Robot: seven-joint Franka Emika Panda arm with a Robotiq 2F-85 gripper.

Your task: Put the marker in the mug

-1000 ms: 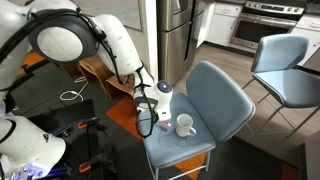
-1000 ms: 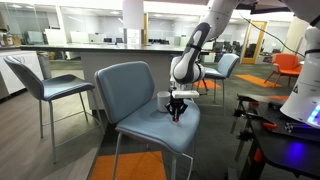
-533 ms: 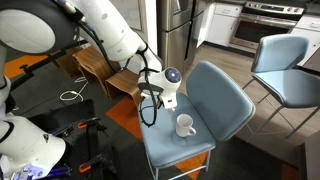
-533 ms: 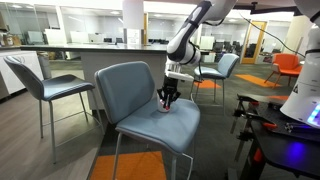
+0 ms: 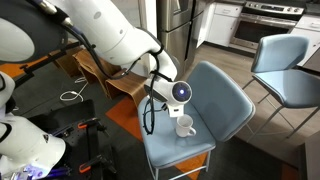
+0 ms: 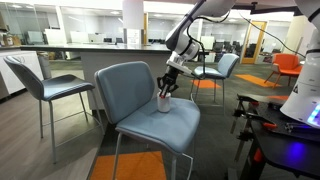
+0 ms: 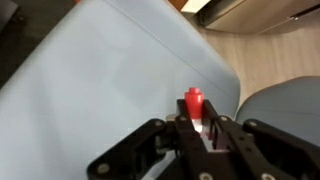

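The red marker, now held just above the mug, will drop from my gripper inside the white mug (image 5: 185, 121) on the blue-grey chair's seat.
The white mug (image 5: 185, 126) stands on the seat of the blue-grey chair (image 5: 222, 95); it also shows in an exterior view (image 6: 164, 102). My gripper (image 5: 178, 104) hangs just above the mug, tilted; it also shows in an exterior view (image 6: 168, 86). In the wrist view the gripper (image 7: 198, 128) is shut on the red marker (image 7: 193, 101), whose red end sticks out between the fingers against the chair's seat. The mug is out of view in the wrist view.
A second blue-grey chair (image 5: 285, 65) stands behind, also seen in an exterior view (image 6: 40, 85). Orange floor patch (image 6: 150, 166) lies under the chair. A black stand with cables (image 5: 70, 135) and white robot parts (image 6: 305, 95) are beside it.
The arm has swung toward the chair's back and tilted, carrying the marker from beside the mug to just above it.
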